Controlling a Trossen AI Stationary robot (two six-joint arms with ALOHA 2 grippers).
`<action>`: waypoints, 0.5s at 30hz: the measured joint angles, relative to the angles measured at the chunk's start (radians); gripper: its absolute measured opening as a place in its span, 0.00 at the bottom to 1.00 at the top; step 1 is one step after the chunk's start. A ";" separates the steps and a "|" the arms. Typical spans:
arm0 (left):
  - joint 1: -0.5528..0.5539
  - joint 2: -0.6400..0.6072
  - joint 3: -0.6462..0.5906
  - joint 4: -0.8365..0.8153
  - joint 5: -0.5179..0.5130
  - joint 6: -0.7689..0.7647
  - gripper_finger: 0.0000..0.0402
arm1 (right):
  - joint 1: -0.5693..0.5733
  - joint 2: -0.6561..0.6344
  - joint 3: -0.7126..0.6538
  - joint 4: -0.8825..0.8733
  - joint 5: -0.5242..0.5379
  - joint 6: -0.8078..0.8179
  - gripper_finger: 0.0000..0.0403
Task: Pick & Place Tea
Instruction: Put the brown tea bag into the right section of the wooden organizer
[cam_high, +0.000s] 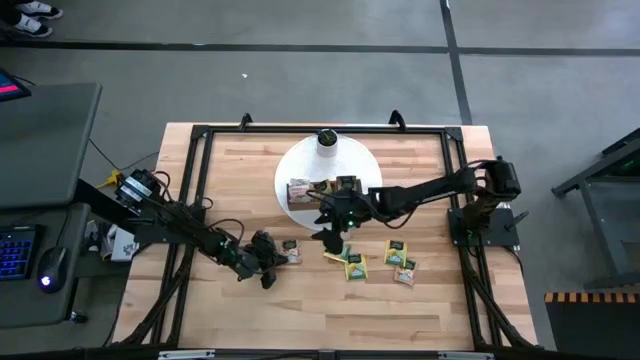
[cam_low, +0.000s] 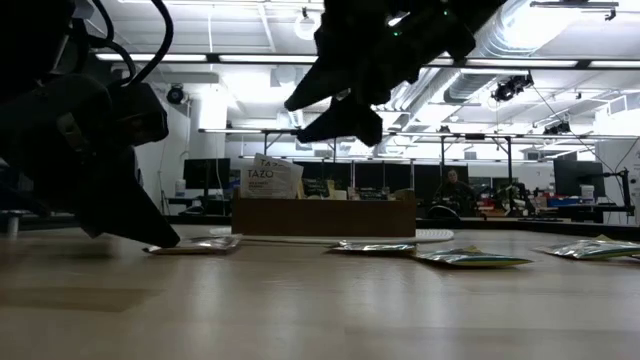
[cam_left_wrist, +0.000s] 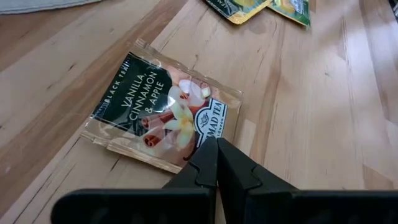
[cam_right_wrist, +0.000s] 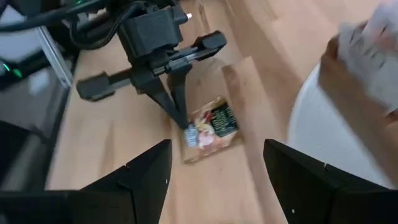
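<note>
I need to close my right gripper on the gold edge (cam_high: 298, 253) (cam_right_wrist: 214, 148) facing it of the "Vanilla Cinnamon & Apple" tea sachet that is beside my left gripper.
A tea sachet (cam_left_wrist: 161, 112) printed "Vanilla Cinnamon & Apple" lies flat on the wooden table (cam_high: 250, 310), left of centre (cam_high: 291, 250). My left gripper (cam_left_wrist: 216, 144) comes in from the table's left, shut, with its tips at the sachet's edge. My right gripper (cam_right_wrist: 217, 149) hangs open above the table (cam_high: 330, 236), just right of that sachet and clear of it. Several green and yellow sachets (cam_high: 352, 263) lie flat farther right. My left gripper meets the sachet with its shut fingertips (cam_left_wrist: 211, 152) at the sachet's edge nearest the gripper (cam_left_wrist: 196, 140), by the brand mark. The fingers slant down from the table's left. The sachet lies flat on the table (cam_low: 195, 245).
A white round plate (cam_high: 300, 160) at the far middle bears a brown wooden tray (cam_low: 320, 215) with upright sachets. A white cylinder with a dark top (cam_high: 327, 140) stands on the plate's far edge. A black frame (cam_high: 200, 135) borders the table.
</note>
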 joint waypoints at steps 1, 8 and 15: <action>0.000 0.000 0.000 -0.005 0.000 0.000 0.00 | 0.000 0.008 0.000 0.012 -0.009 0.042 0.62; 0.000 0.000 0.000 -0.030 0.007 0.005 0.00 | 0.000 0.059 0.000 0.073 -0.026 0.341 0.62; 0.000 0.001 -0.001 -0.043 0.021 0.042 0.00 | 0.002 0.145 0.000 0.131 -0.024 0.550 0.62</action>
